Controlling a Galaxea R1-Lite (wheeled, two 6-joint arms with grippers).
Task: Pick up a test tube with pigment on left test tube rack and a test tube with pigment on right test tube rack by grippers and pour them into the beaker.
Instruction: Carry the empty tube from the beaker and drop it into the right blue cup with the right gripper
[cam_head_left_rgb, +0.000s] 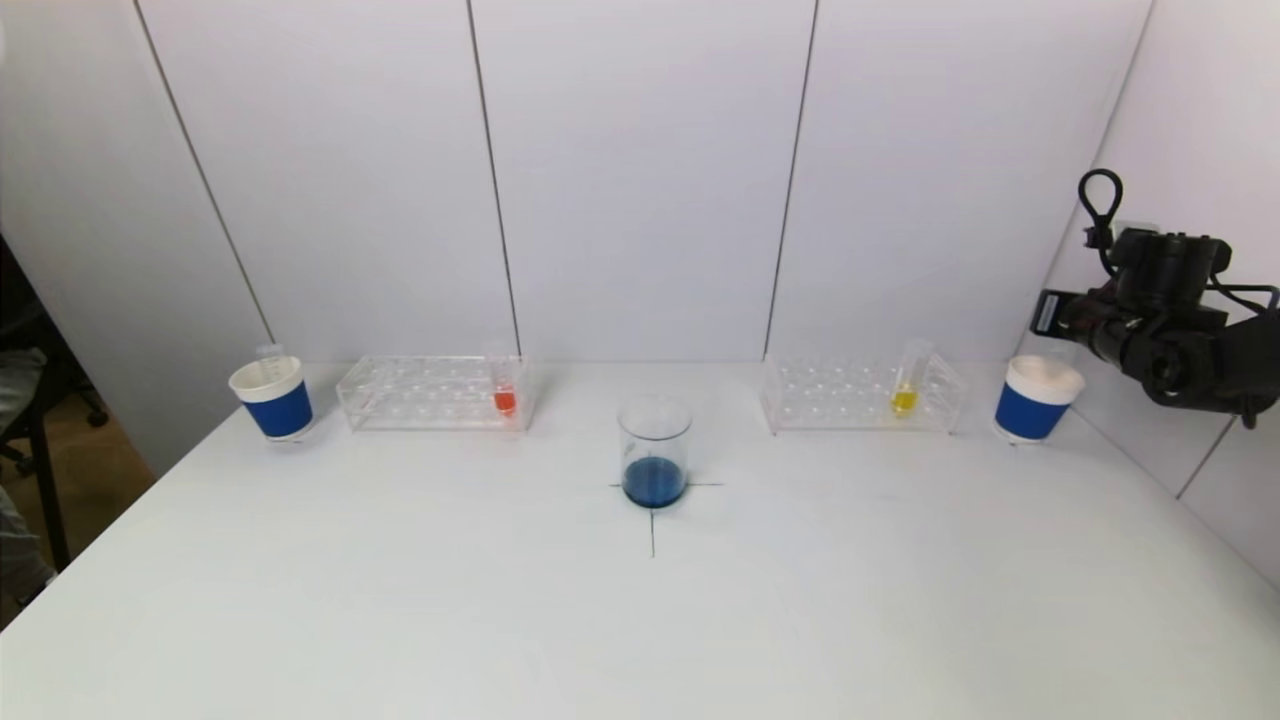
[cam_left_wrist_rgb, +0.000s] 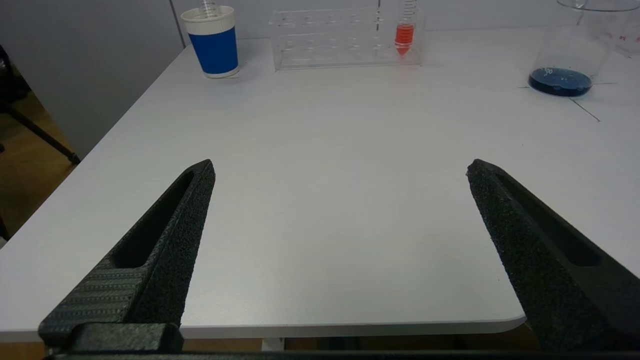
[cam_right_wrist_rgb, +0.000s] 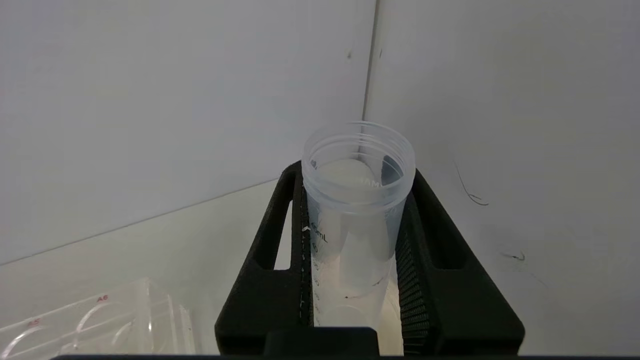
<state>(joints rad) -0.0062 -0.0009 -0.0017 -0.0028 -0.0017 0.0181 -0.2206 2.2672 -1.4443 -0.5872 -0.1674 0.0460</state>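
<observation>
The robot's right gripper needs to release the empty test tube inside the blue cup (cam_head_left_rgb: 1042, 379) (cam_right_wrist_rgb: 369, 324) next to the rack with yellow pigment.
A glass beaker (cam_head_left_rgb: 655, 450) holding blue liquid stands on a cross mark at the table's middle. The left rack (cam_head_left_rgb: 432, 392) holds a tube with orange pigment (cam_head_left_rgb: 504, 392). The right rack (cam_head_left_rgb: 862, 394) holds a tube with yellow pigment (cam_head_left_rgb: 906, 390). My right gripper (cam_right_wrist_rgb: 358, 172) is shut on an empty clear test tube (cam_right_wrist_rgb: 357, 200), held upright just above the right blue cup (cam_head_left_rgb: 1036, 398). In the head view the right gripper (cam_head_left_rgb: 1058, 318) is at the far right by the wall. My left gripper (cam_left_wrist_rgb: 340, 167) is open and empty, low over the table's near edge; it is out of the head view.
A second blue cup (cam_head_left_rgb: 273, 395) with an empty tube in it stands left of the left rack. White wall panels close the back and right sides. A black chair stands off the table's left edge.
</observation>
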